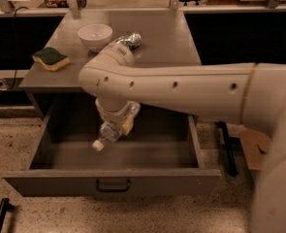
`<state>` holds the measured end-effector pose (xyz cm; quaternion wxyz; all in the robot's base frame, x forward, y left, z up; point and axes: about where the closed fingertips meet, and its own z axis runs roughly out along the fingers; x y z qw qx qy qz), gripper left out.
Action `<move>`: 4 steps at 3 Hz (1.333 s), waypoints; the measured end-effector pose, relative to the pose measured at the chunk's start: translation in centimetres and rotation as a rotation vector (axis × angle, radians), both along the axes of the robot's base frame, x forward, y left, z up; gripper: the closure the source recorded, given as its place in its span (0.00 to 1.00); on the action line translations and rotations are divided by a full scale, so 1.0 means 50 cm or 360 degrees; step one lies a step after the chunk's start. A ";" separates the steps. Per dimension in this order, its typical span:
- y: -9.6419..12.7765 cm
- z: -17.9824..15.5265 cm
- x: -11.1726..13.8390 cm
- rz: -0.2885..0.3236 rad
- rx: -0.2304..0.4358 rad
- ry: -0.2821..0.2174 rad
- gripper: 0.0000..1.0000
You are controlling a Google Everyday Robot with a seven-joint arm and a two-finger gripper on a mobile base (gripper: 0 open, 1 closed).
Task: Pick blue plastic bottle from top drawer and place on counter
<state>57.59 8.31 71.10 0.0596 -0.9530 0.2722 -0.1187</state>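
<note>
The plastic bottle will leave my gripper's hold and be set free on the counter (143, 48), in the spot just in front of the silver can.
The plastic bottle (107, 134), clear with a white cap, hangs tilted with its cap pointing down-left, held above the floor of the open top drawer (133, 154). My gripper (118, 123) is shut on the bottle's body, just below the front edge of the counter (166, 38). My cream arm reaches in from the right and covers part of the counter's front. The drawer's front panel carries a dark handle (113, 184).
On the counter stand a white bowl (95, 36), a shiny silver can (130, 40) partly behind my arm, and a green-and-yellow sponge (51, 58) at the left. A dark object (0, 215) lies on the speckled floor at the lower left.
</note>
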 end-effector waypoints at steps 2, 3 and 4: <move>-0.122 0.180 -0.078 -0.0826 0.0283 0.0109 1.00; -0.160 0.241 -0.047 -0.1137 0.0417 0.0107 1.00; -0.177 0.285 0.028 -0.1281 0.0371 0.0120 1.00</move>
